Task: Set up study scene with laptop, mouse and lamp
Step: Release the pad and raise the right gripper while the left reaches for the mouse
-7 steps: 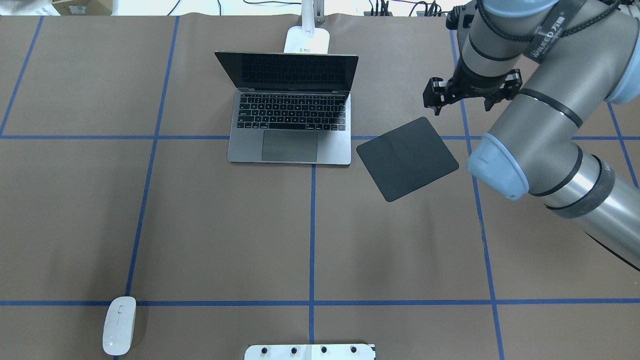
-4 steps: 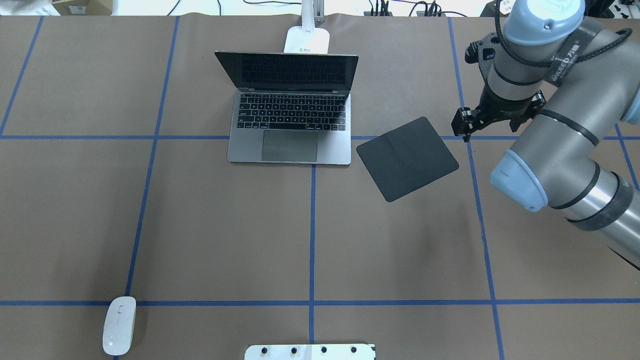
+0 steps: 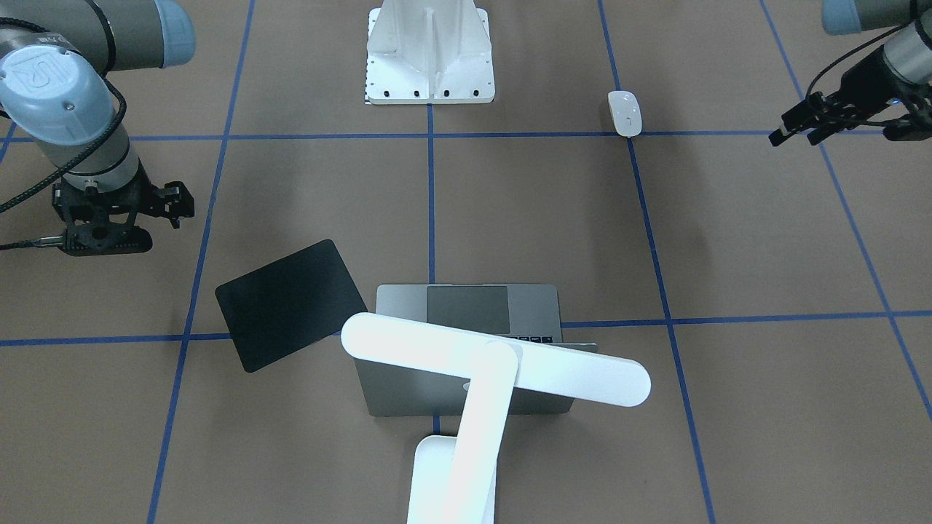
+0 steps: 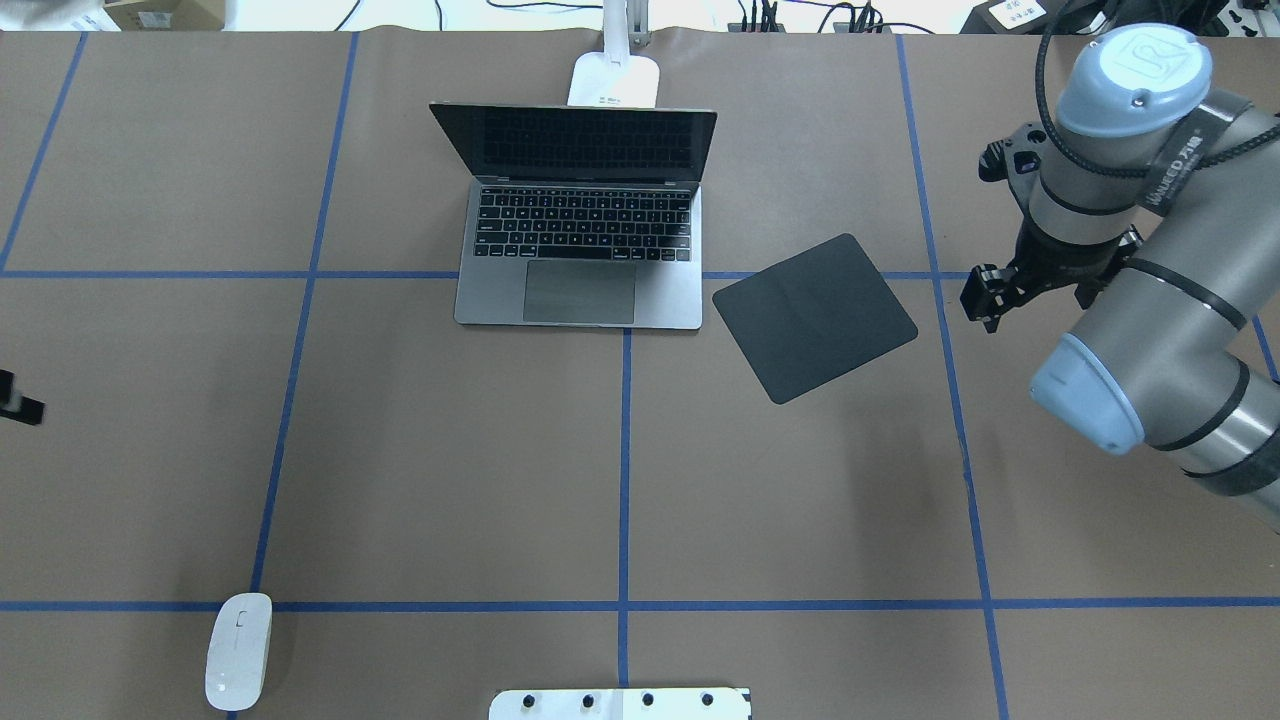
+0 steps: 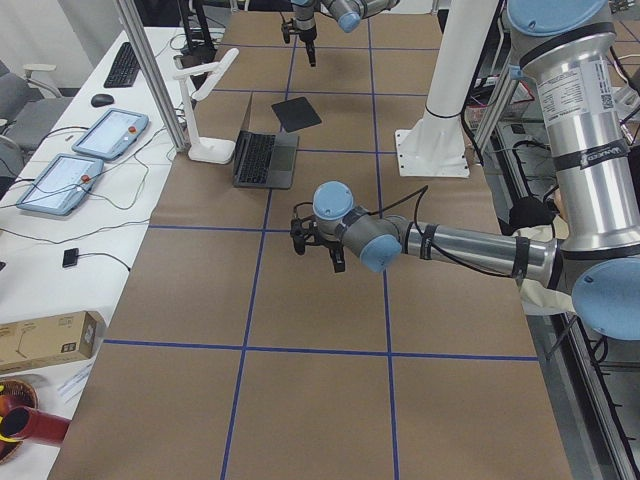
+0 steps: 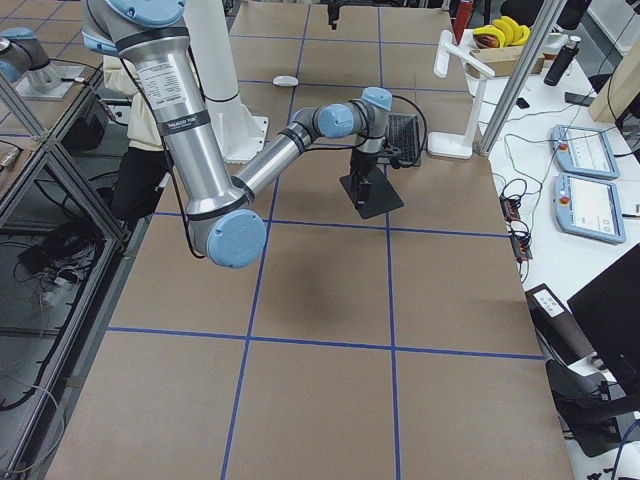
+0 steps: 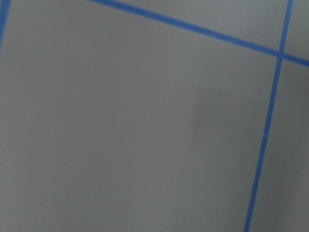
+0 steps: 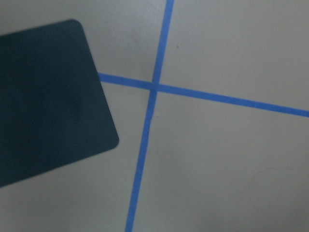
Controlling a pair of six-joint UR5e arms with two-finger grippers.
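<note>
I will next close my left gripper across the back half [image 3: 622, 102] of the mouse, behind its scroll wheel, on the end away from the laptop.
The laptop [image 4: 580, 230] stands open at the table's far middle, and it also shows in the front view [image 3: 466, 309]. The lamp [image 3: 495, 364] stands behind it with its bar head over the lid; its base [image 4: 614, 80] shows in the overhead view. The mouse [image 4: 238, 650] lies at the near left, also seen in the front view [image 3: 625, 113]. My right gripper [image 4: 1035, 298] hangs open and empty, just right of the black mat [image 4: 815, 317]. My left gripper [image 3: 794, 135] is open and empty at the far left edge [image 4: 15, 395], well away from the mouse.
The thin black square mat [image 3: 291, 306] lies tilted right of the laptop; its corner shows at the left of the right wrist view [image 8: 48, 101]. The white pedestal [image 3: 429, 51] stands at the near middle edge. Blue tape lines cross the brown table [image 4: 450, 450].
My right arm has swung right and nearer, from beyond the mat's far corner to beside its right side. My left gripper has come into the overhead view at the left edge.
</note>
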